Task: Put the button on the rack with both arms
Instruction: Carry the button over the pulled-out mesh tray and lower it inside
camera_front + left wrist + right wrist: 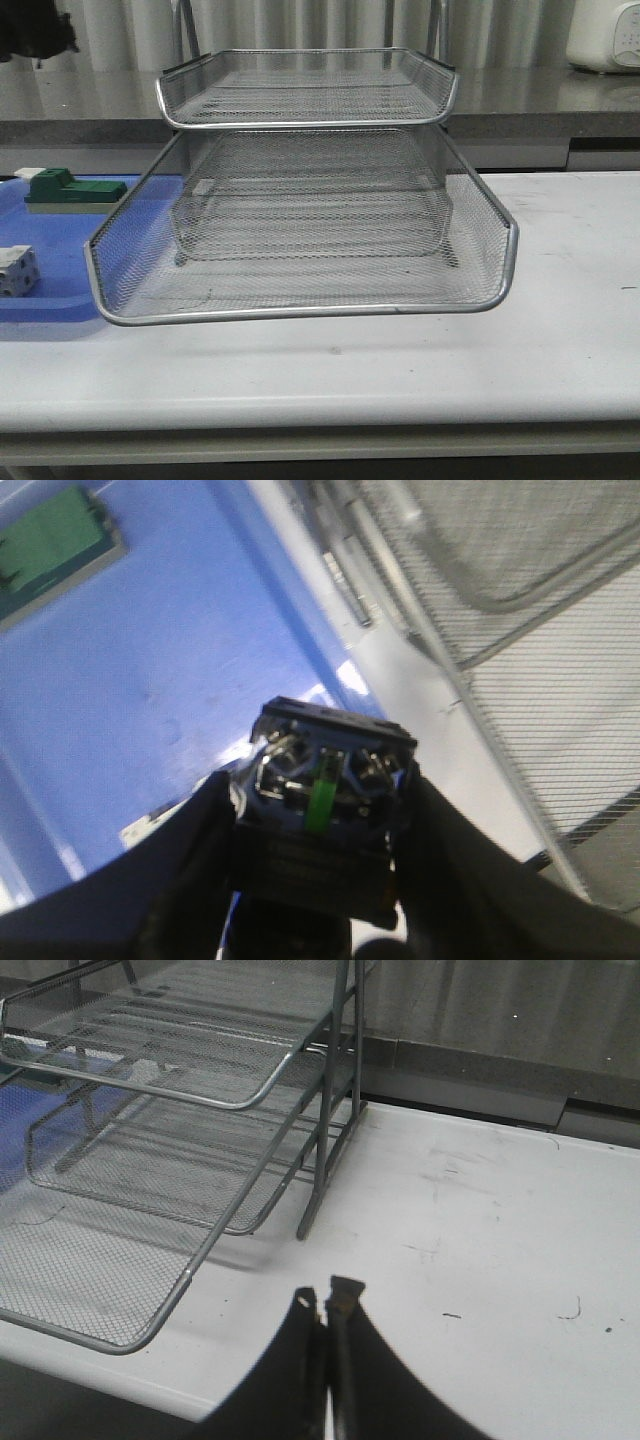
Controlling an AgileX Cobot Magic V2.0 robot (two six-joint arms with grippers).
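I should use my left gripper to release the button in the middle of the rack's lower mesh tray [289, 218].
In the left wrist view my left gripper [316, 792] is shut on the button [328, 752]. The button's dark body end, with metal screw terminals and a green strip, faces the camera; its head is hidden behind the body. It hangs over the blue mat [170, 650], just beside the rack [520, 600]. The silver wire-mesh rack [300, 311] stands in the middle of the white table with nothing in its trays. My right gripper [325, 1298] is shut on nothing, high over the table to the right of the rack [200, 1090]. Only the tip of my left gripper with its load shows in the front view.
A green block [70, 188] and a white cube [15, 270] lie on the blue mat [60, 240] at the left. The green block [50, 550] also shows in the left wrist view. A grey counter with a white appliance [605, 35] runs behind the table.
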